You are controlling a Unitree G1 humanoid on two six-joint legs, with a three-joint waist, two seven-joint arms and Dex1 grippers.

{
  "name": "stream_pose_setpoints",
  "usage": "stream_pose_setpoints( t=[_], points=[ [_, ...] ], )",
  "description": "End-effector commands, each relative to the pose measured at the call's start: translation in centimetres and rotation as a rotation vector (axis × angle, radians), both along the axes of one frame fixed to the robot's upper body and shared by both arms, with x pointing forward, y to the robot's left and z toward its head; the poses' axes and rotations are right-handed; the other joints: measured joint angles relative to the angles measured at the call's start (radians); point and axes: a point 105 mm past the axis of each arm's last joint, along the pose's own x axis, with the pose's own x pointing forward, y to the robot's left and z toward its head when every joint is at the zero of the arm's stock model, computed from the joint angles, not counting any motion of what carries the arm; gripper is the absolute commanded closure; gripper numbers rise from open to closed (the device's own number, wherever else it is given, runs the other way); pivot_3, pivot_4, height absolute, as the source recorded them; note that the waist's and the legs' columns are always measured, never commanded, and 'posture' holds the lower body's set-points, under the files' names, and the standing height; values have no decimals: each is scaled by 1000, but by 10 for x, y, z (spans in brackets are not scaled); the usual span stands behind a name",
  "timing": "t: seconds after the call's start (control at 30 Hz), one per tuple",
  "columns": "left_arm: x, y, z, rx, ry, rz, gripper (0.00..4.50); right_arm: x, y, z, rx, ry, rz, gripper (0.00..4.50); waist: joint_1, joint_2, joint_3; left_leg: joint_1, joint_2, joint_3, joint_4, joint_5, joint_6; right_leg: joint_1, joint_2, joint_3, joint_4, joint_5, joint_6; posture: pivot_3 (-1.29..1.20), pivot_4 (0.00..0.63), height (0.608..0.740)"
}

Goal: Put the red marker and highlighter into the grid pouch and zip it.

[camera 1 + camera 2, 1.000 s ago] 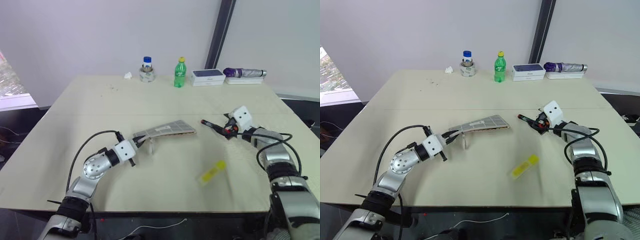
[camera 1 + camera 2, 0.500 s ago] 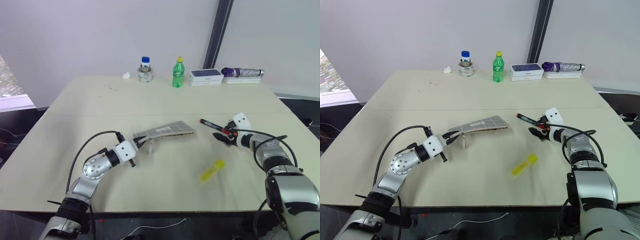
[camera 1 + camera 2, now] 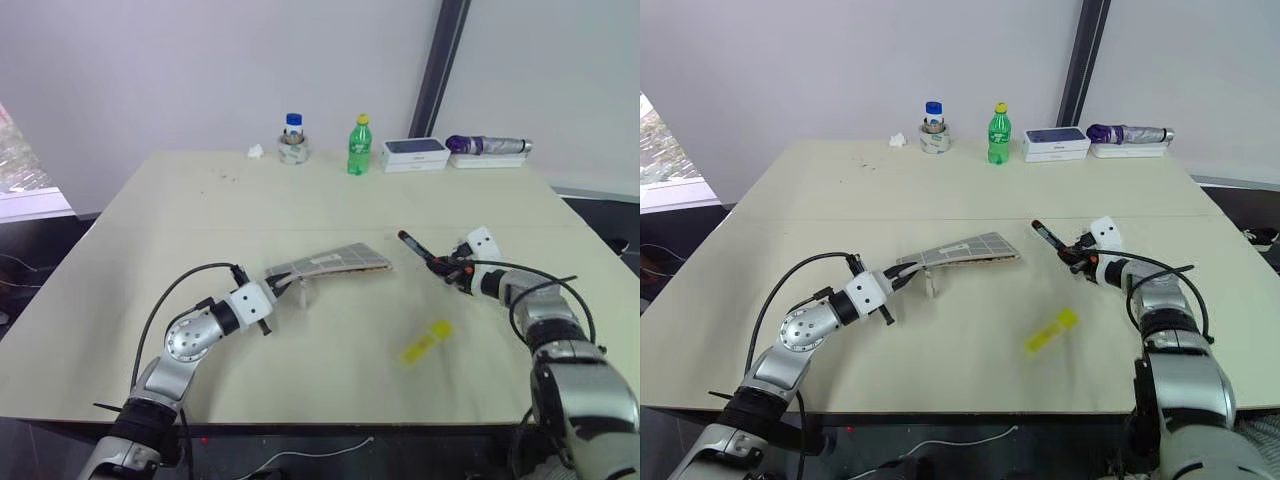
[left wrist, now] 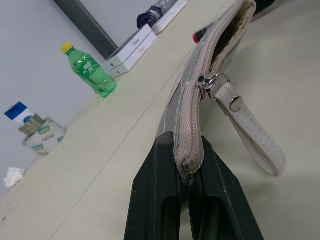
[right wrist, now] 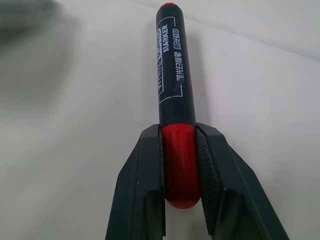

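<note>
Next, my right hand releases the red marker inside the grid pouch's gaping opening [image 3: 356, 269], at the end opposite my left gripper.
The red marker [image 5: 172, 75] has a black barrel, and my right gripper [image 5: 180, 165] is shut on its red cap end. In the left eye view the marker [image 3: 420, 250] slants up off the table at the right, its free end pointing toward the grid pouch [image 3: 335, 262]. The pouch lies mid-table, grey with white grid lines. My left gripper [image 4: 189, 165] is shut on its near zipper end, and its white pull strap [image 4: 245, 125] hangs loose. The pouch mouth gapes at the far end. The yellow highlighter [image 3: 424, 342] lies on the table in front of the right gripper [image 3: 447, 268].
Along the table's far edge stand a blue-lidded jar [image 3: 292, 140], a green bottle with a yellow cap [image 3: 359, 146], a white box [image 3: 415, 153] and a purple folded umbrella [image 3: 488, 146]. A scrap of tissue [image 3: 256, 152] lies beside the jar.
My right gripper has shut on the marker's red cap and tipped the marker's free end up off the table. The left gripper and pouch have stayed put.
</note>
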Motion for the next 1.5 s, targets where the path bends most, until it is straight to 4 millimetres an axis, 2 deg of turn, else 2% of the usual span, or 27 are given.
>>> stream_pose_setpoints(
  t=[0.03, 0.1, 0.17, 0.23, 0.3, 0.4, 0.6, 0.77, 0.97, 1.07, 1.13, 1.23, 1.37, 1.5],
  points=[
    [-1, 0, 16, -32, -45, -3, 4500, -28, 31, 57, 16, -189, 167, 4165, 1, 0, 0, -1, 0, 0, 0, 0, 0, 0, 0, 0, 0, 0, 0, 0, 150, 740],
    [0, -1, 16, -22, -42, -12, 4500, -62, 59, 67, -22, -242, 286, 4165, 4, 0, 0, -1, 0, -1, 0, 0, 0, -1, 0, 0, 0, 0, 0, 0, 150, 740],
    [1, -2, 16, -20, -38, -19, 4500, -85, 75, 60, -83, -240, 345, 4165, 5, 0, 0, -1, 0, -2, 0, -2, 4, 0, 0, -1, 0, 0, 0, 0, 150, 740],
    [2, -3, 15, -14, -34, -31, 4500, -100, 82, 47, -173, -225, 375, 4165, 4, 0, 0, -1, 0, -2, 1, -3, 5, 0, 0, -1, 0, 0, 0, 0, 150, 740],
    [4, -4, 16, -9, -36, -38, 4500, -106, 85, 36, -269, -230, 387, 4165, 4, 0, 0, 0, -1, -2, 2, -3, 5, 1, 0, -1, 0, 1, 1, 0, 150, 740],
    [7, -6, 17, 0, -45, -47, 4500, -100, 85, 32, -331, -267, 345, 4165, 3, 0, 0, 1, -1, -2, 2, -3, 5, 2, 0, -1, 0, 1, 2, 0, 150, 740],
    [8, -11, 19, 15, -60, -77, 4500, -87, 63, 20, -529, -274, 311, 4165, 4, 0, 0, 1, -1, -1, 2, -3, 5, 2, 1, -1, -1, 1, 2, 0, 150, 740],
    [6, -14, 18, 51, -77, -100, 4500, -81, 61, 22, -544, -299, 303, 4165, 3, -1, 0, 1, -1, -1, 2, -3, 5, 2, 1, -1, -1, 1, 2, 0, 150, 740],
    [-4, -26, 16, 188, -132, -186, 4500, -75, 86, 25, -550, -302, 347, 4165, 1, -1, 0, 1, 0, -1, 2, -3, 5, 2, 1, 0, -1, 1, 2, 0, 150, 740],
    [-9, -35, 19, 214, -144, -240, 4500, -69, 103, 18, -647, -329, 386, 4165, 1, -1, 0, 1, -1, -1, 2, -3, 5, 2, 1, 0, -1, 1, 2, 0, 150, 740],
    [-11, -40, 22, 228, -150, -273, 4500, -65, 119, 17, -646, -340, 412, 4165, 1, -1, 0, 1, -1, -1, 2, -3, 5, 1, 1, 0, -1, 1, 2, 0, 150, 740],
    [-12, -42, 26, 213, -144, -293, 4500, -64, 131, 14, -695, -355, 462, 4165, 3, -1, 0, 0, -1, -1, 2, -3, 5, 1, 1, 0, 0, 1, 2, 0, 150, 740],
    [-8, -37, 33, 165, -125, -296, 4500, -65, 159, 11, -749, -439, 563, 4165, 1, -1, 0, 0, -1, -1, 2, -3, 5, 1, 1, 0, -1, 1, 2, 0, 150, 740],
    [4, -21, 38, 141, -106, -238, 4500, -63, 160, 16, -713, -470, 552, 4165, 2, -1, 0, 0, -1, -1, 2, -3, 5, 0, 1, 0, 0, 1, 2, 0, 150, 740]
  ],
)
